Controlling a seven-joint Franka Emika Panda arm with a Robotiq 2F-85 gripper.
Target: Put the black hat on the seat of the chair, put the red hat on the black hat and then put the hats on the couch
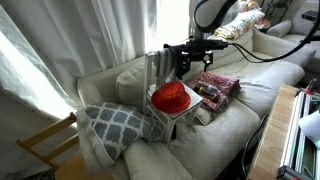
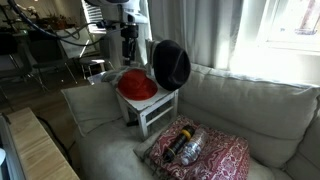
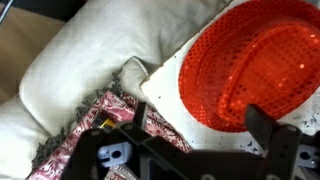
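My gripper needs to close next on the upper edge of the black hat (image 1: 180,49) by the white chair's slatted back, as it is still open and holds nothing yet.
The red hat (image 1: 171,96) lies crown up on the seat of the small white chair (image 1: 157,66), which stands on the cream couch (image 1: 205,150). It also shows in an exterior view (image 2: 137,85) and the wrist view (image 3: 250,60). The black hat (image 2: 171,63) stands on edge against the chair's slatted back (image 2: 152,112). My gripper (image 2: 129,42) hangs just above the red hat, open and empty; in the wrist view (image 3: 198,120) its fingers straddle the hat's brim and the white seat (image 3: 165,92).
A red patterned cloth (image 2: 215,158) with a dark bottle-like object (image 2: 186,147) lies on the couch (image 2: 255,110) beside the chair. A grey patterned pillow (image 1: 115,125) leans by the chair. A tan wooden chair (image 1: 45,148) and a wooden table (image 2: 40,150) stand off the couch.
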